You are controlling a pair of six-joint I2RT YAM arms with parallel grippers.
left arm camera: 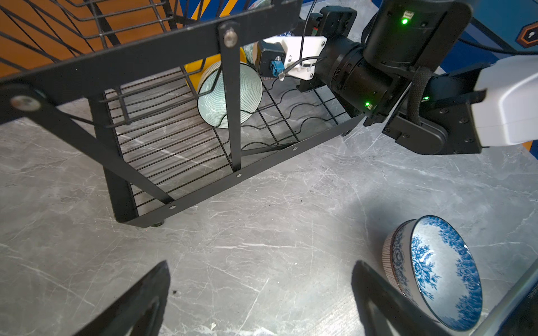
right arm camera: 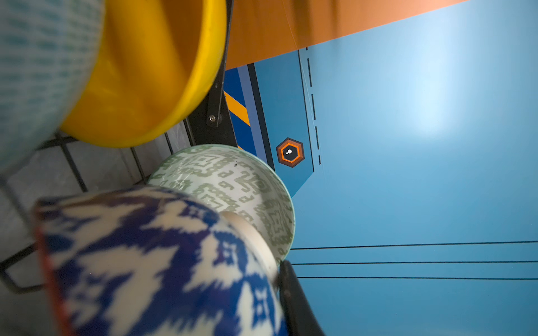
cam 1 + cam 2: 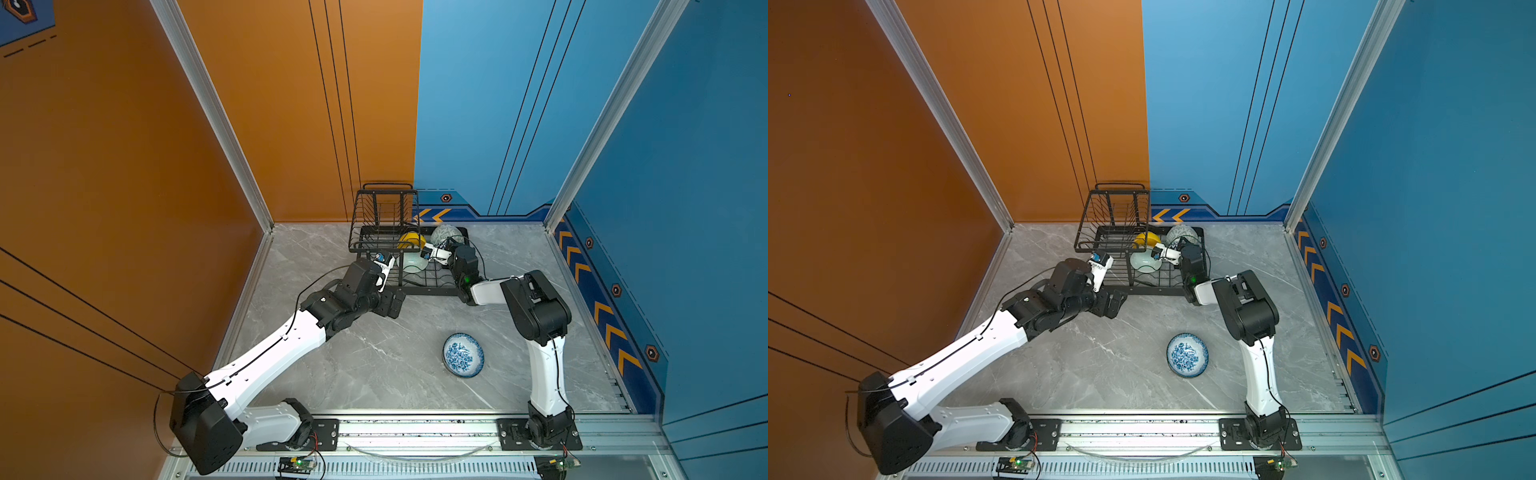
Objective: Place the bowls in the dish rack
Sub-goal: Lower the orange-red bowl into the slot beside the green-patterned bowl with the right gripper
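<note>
The blue-and-cream diamond-patterned bowl, now held in the rack's lower tray, will be set down on edge by my right gripper in front of the grey-green patterned bowl [image 3: 440, 256] [image 2: 134, 274].
The black wire dish rack [image 3: 384, 216] [image 1: 203, 52] stands at the back. On its lower tray rest a yellow bowl [image 3: 410, 240] [image 2: 145, 72], a grey-green patterned bowl [image 3: 444, 234] [image 2: 233, 180] and a pale mint bowl [image 3: 413, 262] [image 1: 230, 96], all on edge. My right gripper [image 2: 276, 276] reaches into the tray, shut on the rim of a blue-and-cream diamond-patterned bowl [image 2: 160, 261] with an orange-red edge. A blue-and-white floral bowl [image 3: 463, 354] [image 1: 436, 273] sits upright on the table. My left gripper [image 1: 262, 293] [image 3: 397, 302] hovers open and empty by the rack's front left corner.
Grey marble tabletop [image 3: 374, 365], walled by orange panels on the left and blue panels at the back and right. The right arm's forearm [image 3: 490, 291] lies across the rack's front right corner. A metal rail [image 3: 415, 428] runs along the near edge.
</note>
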